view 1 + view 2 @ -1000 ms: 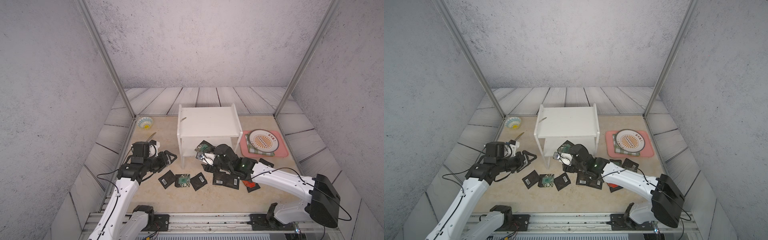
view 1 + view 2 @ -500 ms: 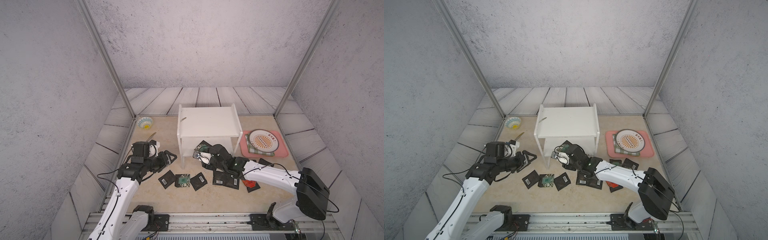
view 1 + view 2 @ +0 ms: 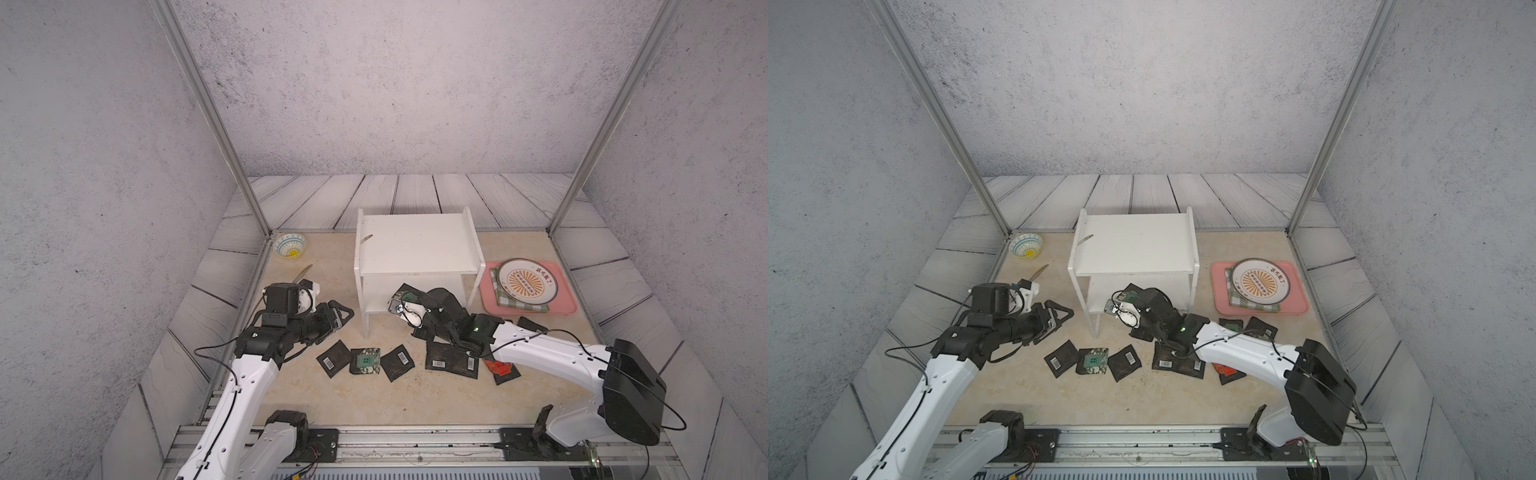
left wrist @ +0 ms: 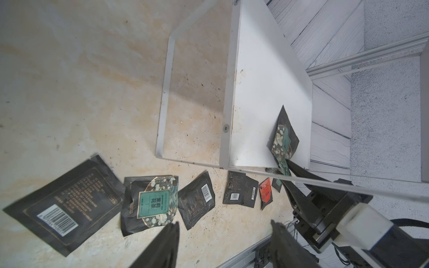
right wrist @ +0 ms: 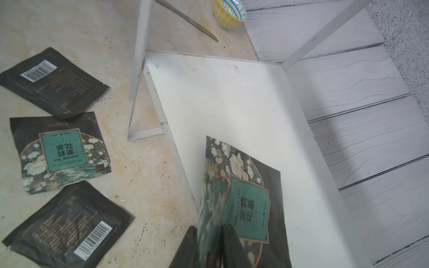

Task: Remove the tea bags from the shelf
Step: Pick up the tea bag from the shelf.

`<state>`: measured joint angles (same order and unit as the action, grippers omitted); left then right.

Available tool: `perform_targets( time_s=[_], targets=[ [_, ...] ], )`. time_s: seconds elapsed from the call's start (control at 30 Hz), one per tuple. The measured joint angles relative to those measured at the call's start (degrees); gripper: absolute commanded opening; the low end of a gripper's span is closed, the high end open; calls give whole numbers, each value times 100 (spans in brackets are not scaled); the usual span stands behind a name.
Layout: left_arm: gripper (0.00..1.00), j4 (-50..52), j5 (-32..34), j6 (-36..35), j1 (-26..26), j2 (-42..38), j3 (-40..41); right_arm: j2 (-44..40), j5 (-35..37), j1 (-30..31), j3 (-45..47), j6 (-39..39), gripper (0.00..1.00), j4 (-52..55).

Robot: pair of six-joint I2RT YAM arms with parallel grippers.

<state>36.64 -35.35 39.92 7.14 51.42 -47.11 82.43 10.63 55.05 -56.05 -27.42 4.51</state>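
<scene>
Next, my left gripper grabs the loose end [image 4: 282, 118] of the green floral tea bag, opposite the edge that my right gripper is pinching.
The white shelf [image 3: 415, 249] stands mid-table. At the front edge of its lower board lies a green floral tea bag [image 5: 241, 185], partly lifted, and my right gripper [image 5: 209, 228] is shut on its near edge. In a top view the same tea bag [image 3: 409, 296] pokes out past the right gripper [image 3: 405, 301]. Several tea bags lie flat on the table in front of the shelf, among them a barcode one [image 3: 332, 358], a green one [image 3: 365, 360] and a red-orange one [image 3: 500, 368]. My left gripper [image 3: 343, 313] hovers open and holds nothing left of the shelf's leg.
A pink tray [image 3: 569, 305] with a plate [image 3: 527, 280] on a green checked cloth sits right of the shelf. A small patterned bowl [image 3: 290, 245] and a metal blade [image 3: 303, 273] lie at the back left. A small sliver [image 3: 365, 239] rests on the shelf's top board.
The right gripper's jaws have closed on the green floral tea bag at the lower board. The left arm has not moved.
</scene>
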Motion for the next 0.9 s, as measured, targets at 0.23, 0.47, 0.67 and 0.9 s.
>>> perform_targets(
  time_s=[0.23, 0.47, 0.67, 0.9],
  targets=[
    [66, 0, 0, 7, 0, -15, 0, -393, -17, 55, 20, 107, 5, 275],
    [66, 2, -2, 17, 0, -101, 0, -927, -24, 151, 26, 236, 0, 520],
    [67, 35, -2, 15, 0, -197, -20, -1484, -216, 192, 122, 457, 0, 649],
    [68, 52, -101, -2, 0, -487, -42, -2133, -533, 212, 151, 1001, 0, 903]
  ],
)
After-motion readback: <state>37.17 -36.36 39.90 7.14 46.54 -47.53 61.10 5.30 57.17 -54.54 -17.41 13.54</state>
